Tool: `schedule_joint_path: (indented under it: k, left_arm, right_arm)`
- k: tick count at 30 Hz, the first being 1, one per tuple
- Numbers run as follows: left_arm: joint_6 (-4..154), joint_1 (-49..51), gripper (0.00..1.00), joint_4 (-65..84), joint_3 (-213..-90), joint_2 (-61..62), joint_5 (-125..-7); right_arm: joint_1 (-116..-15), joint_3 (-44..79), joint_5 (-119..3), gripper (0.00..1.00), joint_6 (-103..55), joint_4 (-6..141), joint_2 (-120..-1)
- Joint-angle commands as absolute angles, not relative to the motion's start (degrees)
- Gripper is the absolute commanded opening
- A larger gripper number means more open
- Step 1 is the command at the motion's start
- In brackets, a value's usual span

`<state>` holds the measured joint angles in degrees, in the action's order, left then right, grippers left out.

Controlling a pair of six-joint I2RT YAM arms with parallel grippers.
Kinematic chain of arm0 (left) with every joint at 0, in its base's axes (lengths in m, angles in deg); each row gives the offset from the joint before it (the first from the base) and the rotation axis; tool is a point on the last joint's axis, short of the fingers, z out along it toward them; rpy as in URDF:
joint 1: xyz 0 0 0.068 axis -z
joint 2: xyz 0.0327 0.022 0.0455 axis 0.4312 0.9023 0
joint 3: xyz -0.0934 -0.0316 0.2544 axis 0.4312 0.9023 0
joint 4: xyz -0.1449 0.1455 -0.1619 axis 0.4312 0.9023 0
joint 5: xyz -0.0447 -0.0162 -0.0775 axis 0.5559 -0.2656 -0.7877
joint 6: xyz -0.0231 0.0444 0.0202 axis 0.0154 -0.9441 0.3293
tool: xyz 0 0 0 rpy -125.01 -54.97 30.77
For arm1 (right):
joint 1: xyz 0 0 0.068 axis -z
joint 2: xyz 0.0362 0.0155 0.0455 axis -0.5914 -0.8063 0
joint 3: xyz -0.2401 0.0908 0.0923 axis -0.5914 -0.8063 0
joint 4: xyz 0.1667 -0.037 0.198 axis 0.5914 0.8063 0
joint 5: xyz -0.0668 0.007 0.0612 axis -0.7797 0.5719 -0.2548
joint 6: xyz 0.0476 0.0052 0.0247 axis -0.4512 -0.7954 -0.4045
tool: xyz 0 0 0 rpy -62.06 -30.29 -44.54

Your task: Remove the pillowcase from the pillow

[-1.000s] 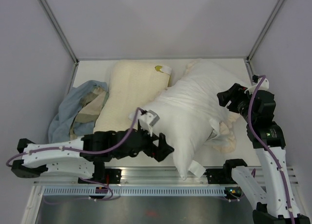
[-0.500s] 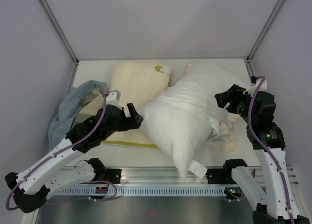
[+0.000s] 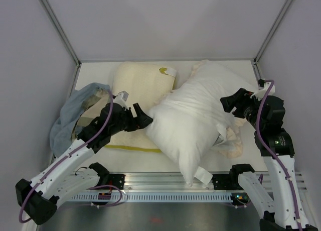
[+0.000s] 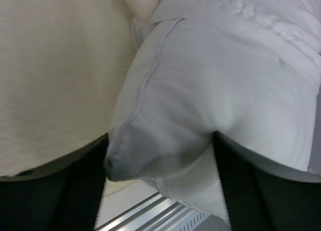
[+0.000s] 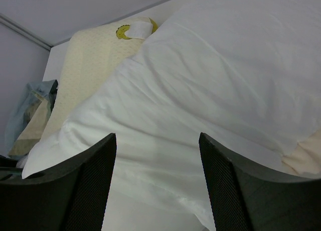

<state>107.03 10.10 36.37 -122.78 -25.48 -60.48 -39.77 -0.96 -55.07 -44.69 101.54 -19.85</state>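
I will next move my right gripper to the long edge (image 3: 171, 97) (image 5: 129, 65) of the white pillow, beside the olive trim of the cream-yellow pillow, and close it there.
The plump white pillow (image 3: 193, 113) lies slantwise across the table's middle and right. The pillowcase (image 3: 234, 142) is white with a cream frill, and covers the pillow's far part. At the pillow's left corner (image 4: 160, 130) my left gripper (image 3: 144, 118) is open, and the corner fills the gap between its fingers (image 4: 75, 191). My right gripper (image 3: 228, 103) is open in the air above the pillow's right side, clear of the white fabric (image 5: 200, 80). A strip of the pillowcase's cream frill (image 5: 307, 158) shows at the lower right of the right wrist view.
A flatter cream-yellow pillow (image 3: 138, 85) lies at the back left, partly under the white one. A pale blue-grey and beige cloth (image 3: 75, 113) is heaped at the far left. A metal rail (image 3: 165, 181) runs along the near edge. Walls close in on three sides.
The left arm swung up from the near edge and over the cream-yellow pillow, and its gripper now straddles the white pillow's left corner. The right arm has barely moved.
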Motion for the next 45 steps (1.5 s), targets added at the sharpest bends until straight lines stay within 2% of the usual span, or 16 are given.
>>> schedule_joint_path:
  k: [1,3,4,5,6,9,16,24,30,34,35,41,45]
  left_arm:
    - [104.7,10.0,0.72,27.8,-122.1,-26.4,-68.4]
    - [104.5,10.0,0.45,25.9,-121.6,-27.7,-69.6]
    - [104.2,10.0,0.20,25.5,-121.5,-28.9,-70.0]
    - [103.3,10.0,0.07,25.4,-121.6,-29.6,-70.3]
    - [103.2,10.0,0.02,25.7,-121.7,-29.9,-70.5]
    - [102.7,10.0,0.02,21.5,-121.3,-31.6,-74.6]
    - [108.9,11.9,0.02,-0.5,-114.2,-29.4,-98.4]
    - [100.4,23.3,0.02,13.5,-116.6,-23.4,-89.0]
    - [101.2,24.0,0.02,13.9,-114.3,-23.8,-86.3]
    - [101.8,23.9,0.02,13.0,-113.8,-22.6,-86.2]
    - [101.8,24.0,0.02,13.2,-113.9,-21.8,-86.2]
    - [101.9,24.0,0.02,12.7,-113.9,-19.6,-86.1]
    - [101.9,24.1,0.02,12.7,-114.0,-18.8,-86.1]
  right_arm:
    - [-39.6,-1.5,-53.8,0.73,-45.7,100.2,-20.0]
    - [-39.5,-2.2,-53.1,0.73,-46.0,99.5,-20.0]
    - [-39.6,-2.5,-52.5,0.73,-46.2,99.4,-20.4]
    - [-39.5,-2.7,-52.2,0.73,-46.1,99.3,-20.5]
    - [-39.6,-3.3,-52.0,0.73,-46.1,99.1,-20.6]
    - [-39.6,-4.0,-51.0,0.73,-45.9,98.3,-20.9]
    - [-39.6,3.3,-45.3,0.71,-43.7,98.6,-26.5]
    - [-39.9,11.7,-36.6,0.71,-41.9,99.0,-30.5]
    - [-45.7,10.7,-34.6,0.71,-41.9,99.1,-32.5]
    - [-56.0,13.0,-39.8,0.68,-38.0,104.8,-38.3]
    - [-58.1,13.0,-45.6,0.68,-37.8,105.8,-38.1]
    - [-68.2,10.5,-48.6,0.69,-37.4,106.1,-37.5]
    - [-76.9,9.1,-58.3,0.69,-37.2,107.1,-39.1]
